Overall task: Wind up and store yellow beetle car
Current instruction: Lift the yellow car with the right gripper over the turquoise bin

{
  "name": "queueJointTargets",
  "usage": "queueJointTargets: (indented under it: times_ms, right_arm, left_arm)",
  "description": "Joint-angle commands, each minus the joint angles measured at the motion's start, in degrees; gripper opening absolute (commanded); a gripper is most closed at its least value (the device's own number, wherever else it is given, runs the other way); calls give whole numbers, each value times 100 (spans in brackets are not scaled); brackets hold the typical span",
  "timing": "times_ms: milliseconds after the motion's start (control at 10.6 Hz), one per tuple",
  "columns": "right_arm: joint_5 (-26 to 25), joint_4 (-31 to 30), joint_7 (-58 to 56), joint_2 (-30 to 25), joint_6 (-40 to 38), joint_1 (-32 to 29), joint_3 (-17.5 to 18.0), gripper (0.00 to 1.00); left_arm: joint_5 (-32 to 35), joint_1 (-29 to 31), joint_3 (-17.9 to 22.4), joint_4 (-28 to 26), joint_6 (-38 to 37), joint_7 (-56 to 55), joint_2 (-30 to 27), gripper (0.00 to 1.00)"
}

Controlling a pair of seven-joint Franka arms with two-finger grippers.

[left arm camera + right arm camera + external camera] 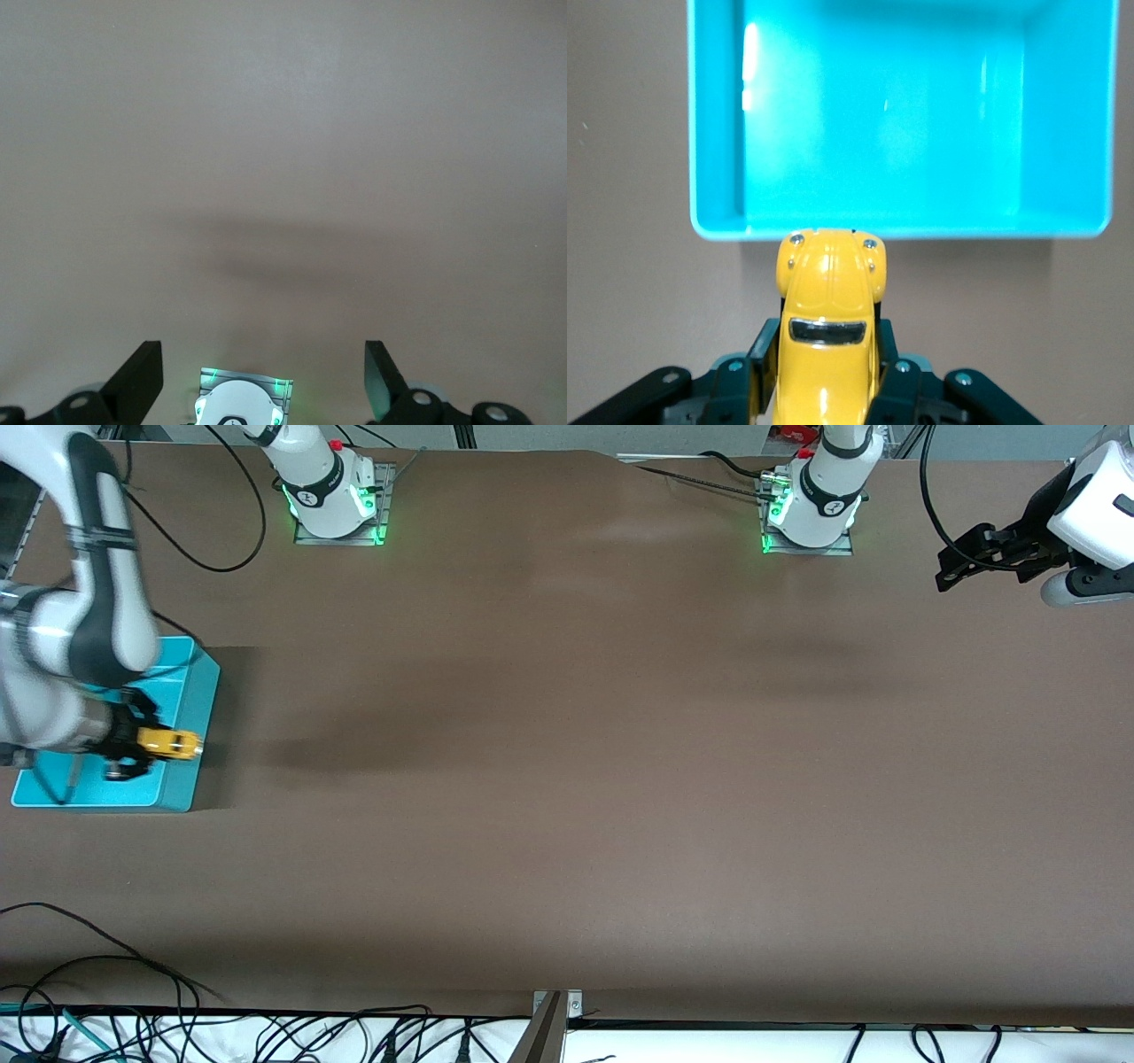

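Observation:
Next, my right gripper puts the yellow beetle car down on the turquoise bin's bottom, toward the bin's back side (150, 708) (943, 128).
My right gripper (146, 746) is shut on the yellow beetle car (174, 744), a tiny bright yellow toy with dark windows. It holds the car in the air at the rim of the turquoise bin (197, 691), on the side toward the table's middle. In the right wrist view the fingers (764, 354) clamp both sides of the car (828, 292), whose nose overlaps the wall of the bin (716, 133); the bin holds nothing. My left gripper (957, 562) waits open and holds nothing, over the table at the left arm's end; its fingertips (146, 359) stand wide apart.
The brown table (567, 779) stretches between the two arms. Both arm bases (332, 505) (811, 509) glow green along the table's back edge. Loose cables (106, 992) trail along the edge nearest the front camera.

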Motion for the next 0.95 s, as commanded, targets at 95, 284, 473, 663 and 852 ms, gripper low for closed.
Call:
queueJointTargets:
  times_ms: [95,284,473,663,852]
  right_arm:
    - [8,140,-2604,105,-618,-655,-1,4]
    - [34,8,-4256,157,-637,-859,-2,6]
    - [34,-499,-5445,131,-235,-938,-10,4]
    - [34,-1246,-5878,61,686,-1017,-80,4]
    - [43,-1556,-7053,8,961,-1061,-536,4]
  left_arm:
    - [29,54,53,202,-66,6,124,100]
    - [20,54,28,202,-65,-11,124,100]
    - [29,-25,-8,202,-65,-29,133,100]
    - [29,-26,1,202,-13,15,141,100]
    - [29,-25,1,202,-4,15,141,100]
